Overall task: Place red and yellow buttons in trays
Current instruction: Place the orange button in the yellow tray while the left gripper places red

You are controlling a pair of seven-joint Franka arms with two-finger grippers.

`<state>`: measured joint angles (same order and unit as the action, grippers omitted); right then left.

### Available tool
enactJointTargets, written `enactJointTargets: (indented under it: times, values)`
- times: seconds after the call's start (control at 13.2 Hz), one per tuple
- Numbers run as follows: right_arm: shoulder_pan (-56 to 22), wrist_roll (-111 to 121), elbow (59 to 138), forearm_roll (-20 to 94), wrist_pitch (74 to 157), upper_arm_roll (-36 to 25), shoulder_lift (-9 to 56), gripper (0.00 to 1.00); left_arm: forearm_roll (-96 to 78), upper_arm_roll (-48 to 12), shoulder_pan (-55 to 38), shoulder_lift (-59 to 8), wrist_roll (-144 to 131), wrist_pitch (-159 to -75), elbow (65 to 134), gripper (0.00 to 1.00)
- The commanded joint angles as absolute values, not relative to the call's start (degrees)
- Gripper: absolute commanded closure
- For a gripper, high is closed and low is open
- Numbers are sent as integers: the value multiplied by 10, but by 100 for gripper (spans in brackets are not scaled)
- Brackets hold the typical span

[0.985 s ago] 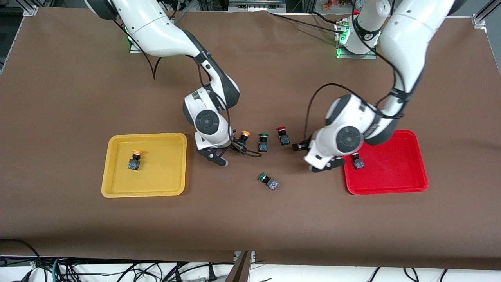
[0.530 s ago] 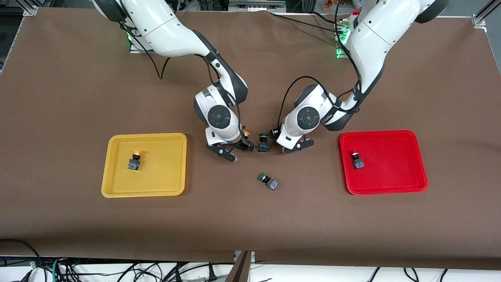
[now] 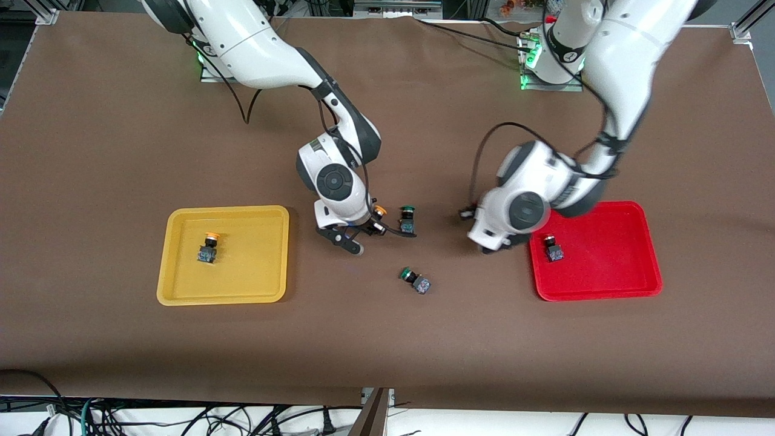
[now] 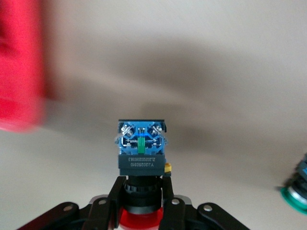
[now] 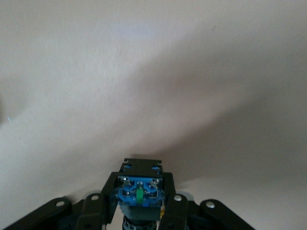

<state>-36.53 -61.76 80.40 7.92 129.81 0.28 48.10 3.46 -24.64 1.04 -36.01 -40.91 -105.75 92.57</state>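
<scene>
The right gripper will drop its yellow button in the yellow tray, between the other yellow button and the tray's mid-table edge [image 3: 250, 239].
My left gripper [image 4: 141, 186] is shut on a red-capped button [image 4: 141, 148] and holds it over the table at the edge of the red tray [image 3: 599, 295]; in the front view the hand [image 3: 508, 218] hides it. A second red button [image 3: 552, 248] lies in that tray. My right gripper [image 5: 138, 192] is shut on a yellow-capped button [image 3: 378, 213], low over the mid table beside a green-capped button [image 3: 407, 219]. In the right wrist view only the blue underside of its button [image 5: 138, 188] shows. Another yellow button [image 3: 209, 247] lies in the yellow tray [image 3: 224, 209].
A second green-capped button [image 3: 415, 281] lies on its side nearer the front camera than the first. The red tray's blurred edge [image 4: 19, 72] and a green cap [image 4: 295, 196] show in the left wrist view. Brown cloth covers the table.
The left gripper reached to the middle, took hold of the red button there and carried it back toward the red tray. The right gripper moved onto the yellow button and shut on it.
</scene>
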Motion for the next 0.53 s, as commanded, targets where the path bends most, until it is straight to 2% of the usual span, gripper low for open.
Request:
enactJointTargets:
  times: [0.0, 0.23, 0.3, 0.45]
  values:
    - [-292, -494, 798, 82, 1192, 7, 435, 100, 35, -250, 88, -353, -297, -988, 878, 100]
    - [-198, -299, 799, 74, 1092, 4, 410, 100, 86, -243, 150, -372, -194, -1022, 877, 97]
    - [-177, -247, 802, 72, 1074, -10, 414, 100, 104, -242, 153, -381, -192, -1044, 883, 93]
    - [-157, -171, 826, 64, 1082, -30, 420, 100, 141, -242, 156, -402, -190, -1055, 880, 92]
